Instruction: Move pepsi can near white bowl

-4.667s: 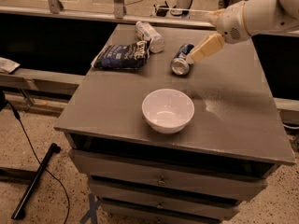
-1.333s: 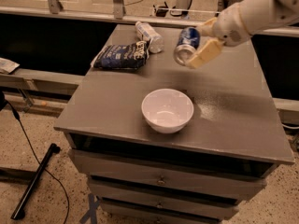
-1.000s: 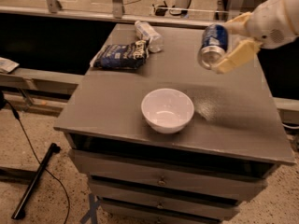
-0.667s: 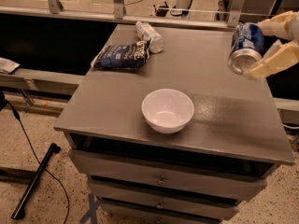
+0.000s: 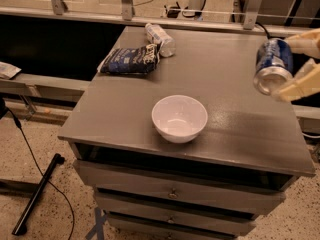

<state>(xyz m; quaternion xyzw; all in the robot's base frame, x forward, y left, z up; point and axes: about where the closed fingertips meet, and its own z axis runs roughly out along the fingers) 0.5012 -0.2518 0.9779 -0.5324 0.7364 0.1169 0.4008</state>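
Next, I release the pepsi can on the grey table (image 5: pixel 224 125) beside the white bowl, near the front edge. The can now hangs above the table's edge.
The pepsi can (image 5: pixel 272 65), dark blue with a silver end facing me, hangs tilted in the air above the table's right edge. My gripper (image 5: pixel 287 64) is at the far right of the camera view, shut on the can, with one cream finger (image 5: pixel 299 86) below it and one above. The white bowl (image 5: pixel 179 118) stands upright on the grey table (image 5: pixel 240 129) near its front edge, well to the left of and below the can.
A flat dark blue snack bag (image 5: pixel 129 61) lies at the table's back left. A clear plastic bottle (image 5: pixel 159 38) lies on its side behind it. Drawers are under the tabletop. A black pole (image 5: pixel 37 194) lies on the floor at left.
The gripper took the pepsi can from the table's back middle, lifted it and carried it right, out over the table's right edge. The bowl, bag and bottle have not moved.
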